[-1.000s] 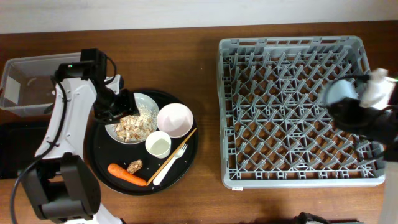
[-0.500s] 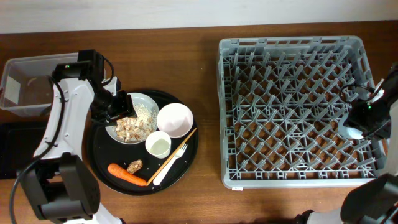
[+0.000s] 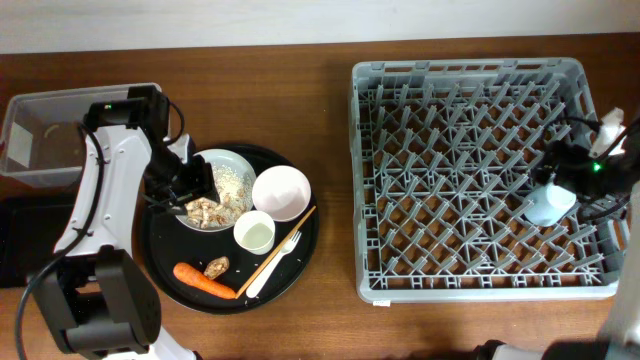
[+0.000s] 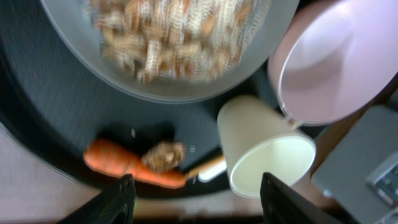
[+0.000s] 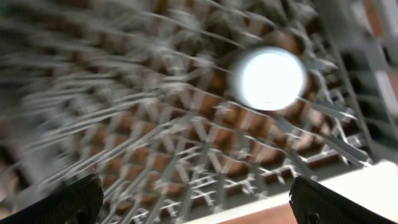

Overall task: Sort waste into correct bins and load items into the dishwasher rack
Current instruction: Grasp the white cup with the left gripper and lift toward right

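Next, I move my left gripper to the cream cup and close it on the cup's rim (image 3: 237,235) (image 4: 232,178), on the side closest to the brown lump.
The light blue cup (image 3: 548,203) stands among the pegs at the right side of the grey dishwasher rack (image 3: 460,70). My right gripper (image 3: 582,168) hovers just beyond it, open and empty. In the right wrist view the cup (image 5: 268,78) is a bright disc in the blurred rack (image 5: 155,124), well clear of my open gripper (image 5: 199,202). My left gripper (image 3: 182,186) is open over the left rim of the plate of beige scraps (image 3: 215,195). The left wrist view shows the scraps (image 4: 174,43), the carrot (image 4: 127,165), the brown lump (image 4: 163,155) and the cream cup (image 4: 267,155) ahead of the open gripper (image 4: 198,199).
The round black tray (image 3: 160,255) also carries a white bowl (image 3: 281,192), a white fork (image 3: 275,265) and a wooden stick (image 3: 290,235). A clear tub (image 3: 40,135) stands at the far left, with the shallow black tray (image 3: 18,240) below it at the table edge.
My right gripper has opened and let go of the light blue cup, which now rests in the rack, and has drawn back from it. The left gripper has shifted slightly at the plate.
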`<move>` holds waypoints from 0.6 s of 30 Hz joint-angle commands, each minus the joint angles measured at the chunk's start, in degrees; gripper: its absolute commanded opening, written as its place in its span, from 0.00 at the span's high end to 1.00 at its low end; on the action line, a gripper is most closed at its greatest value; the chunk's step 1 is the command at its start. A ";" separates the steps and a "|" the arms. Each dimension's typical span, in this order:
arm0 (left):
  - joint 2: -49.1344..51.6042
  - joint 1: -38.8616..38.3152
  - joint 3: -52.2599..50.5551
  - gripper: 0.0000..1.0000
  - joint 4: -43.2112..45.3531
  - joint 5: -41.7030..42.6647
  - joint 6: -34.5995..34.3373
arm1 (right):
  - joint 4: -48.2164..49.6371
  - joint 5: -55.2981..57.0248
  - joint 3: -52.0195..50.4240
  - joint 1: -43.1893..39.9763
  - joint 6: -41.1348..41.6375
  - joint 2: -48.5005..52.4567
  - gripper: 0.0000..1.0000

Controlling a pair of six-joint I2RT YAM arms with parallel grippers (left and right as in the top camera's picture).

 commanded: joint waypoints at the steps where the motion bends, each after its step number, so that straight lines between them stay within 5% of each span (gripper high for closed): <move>1: -0.66 -1.16 0.33 0.36 -2.99 -0.35 1.92 | -0.46 -4.26 1.44 9.27 -3.96 -5.44 0.01; 8: -0.66 -12.20 -2.69 0.36 -1.68 -6.23 2.80 | -1.20 -5.40 0.90 26.99 -3.91 -3.50 0.07; 14: -0.66 -14.08 -9.31 0.37 5.60 -8.66 0.66 | -1.46 -5.35 0.90 27.45 -3.91 -3.50 0.09; 18: -0.66 -14.08 -12.98 0.50 9.31 -8.61 0.66 | -1.55 -5.22 0.90 27.45 -3.93 -3.50 0.13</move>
